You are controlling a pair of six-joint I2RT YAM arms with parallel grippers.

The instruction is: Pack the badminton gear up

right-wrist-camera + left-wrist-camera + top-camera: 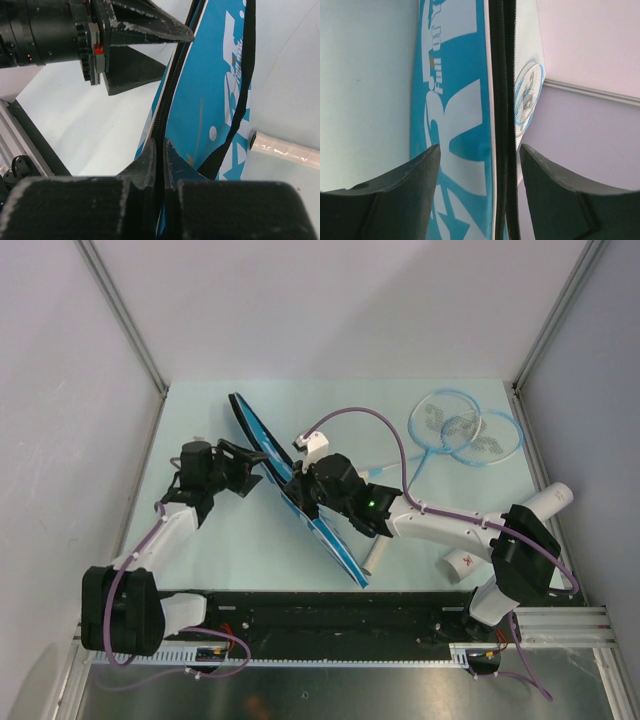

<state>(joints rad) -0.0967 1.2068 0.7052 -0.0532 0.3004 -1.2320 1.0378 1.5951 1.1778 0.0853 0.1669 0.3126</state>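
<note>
My left gripper will pinch only the near zipper edge (493, 132) and spread the opening of the blue racket cover, as it straddles both of the cover's zipper edges.
The blue racket cover (258, 435) stands on edge, running from the table's back left toward the front middle. My right gripper (298, 490) is shut on its black zipper edge (172, 85), and its black strap (240, 110) hangs down the lettered side. My left gripper (479, 150) is open at the same edge without gripping the cover (455, 100); it straddles the cover's zipper edge (258, 472). Two light-blue rackets (462, 425) lie crossed at the back right. A white tube (552, 498) lies at the right, partly under the right arm.
A white taped handle (285, 147) lies on the table close beside the cover (375, 555). Grey walls close in the table on three sides. A black rail (330, 610) runs along the near edge. A purple cable (360, 415) arcs over the right wrist.
</note>
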